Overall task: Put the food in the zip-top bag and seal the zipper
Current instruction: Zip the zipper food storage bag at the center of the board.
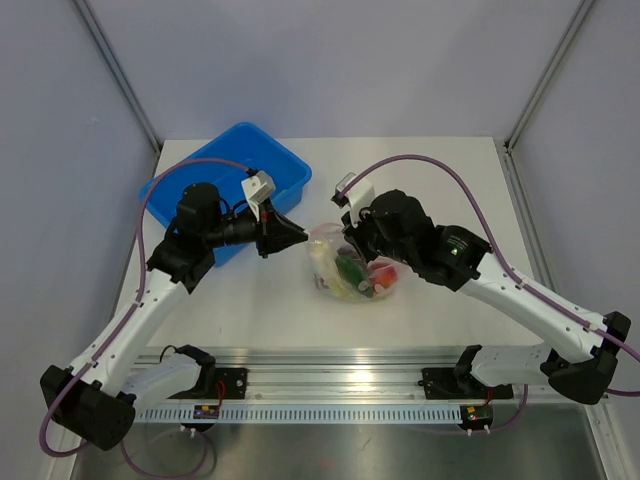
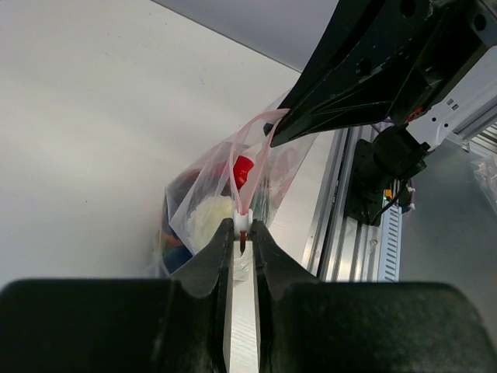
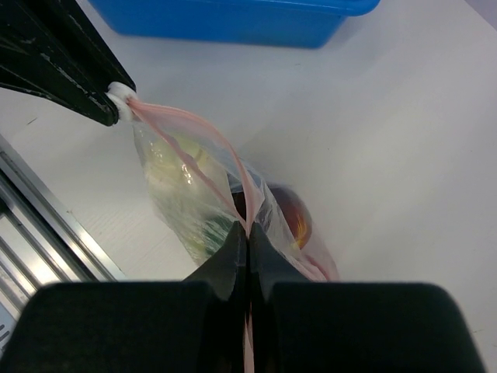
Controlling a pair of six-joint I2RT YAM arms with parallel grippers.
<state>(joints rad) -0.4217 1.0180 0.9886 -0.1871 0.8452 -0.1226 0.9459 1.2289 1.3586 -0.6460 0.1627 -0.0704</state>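
Note:
My left gripper is pinching the white slider itself. It should take the pink zipper end (image 2: 242, 245) behind that slider instead, to leave the slider for my right gripper.
The zip-top bag (image 1: 331, 243) lies mid-table with the food inside: a red piece (image 1: 381, 272), a green one (image 1: 349, 268) and a pale yellow-green stalk (image 3: 175, 175), plus a maroon round (image 3: 289, 211). My left gripper (image 1: 298, 238) is shut on the white slider (image 2: 242, 223) at one end of the pink zipper (image 3: 190, 167). My right gripper (image 1: 352, 240) is shut on the zipper strip partway along it, seen in the right wrist view (image 3: 248, 231). Between the two grippers the two pink strips bow apart.
The blue bin (image 1: 270, 175) stands at the back left, just behind my left arm. The aluminium rail (image 1: 330, 385) with both arm bases runs along the near table edge. White table surface lies to the right of the bag.

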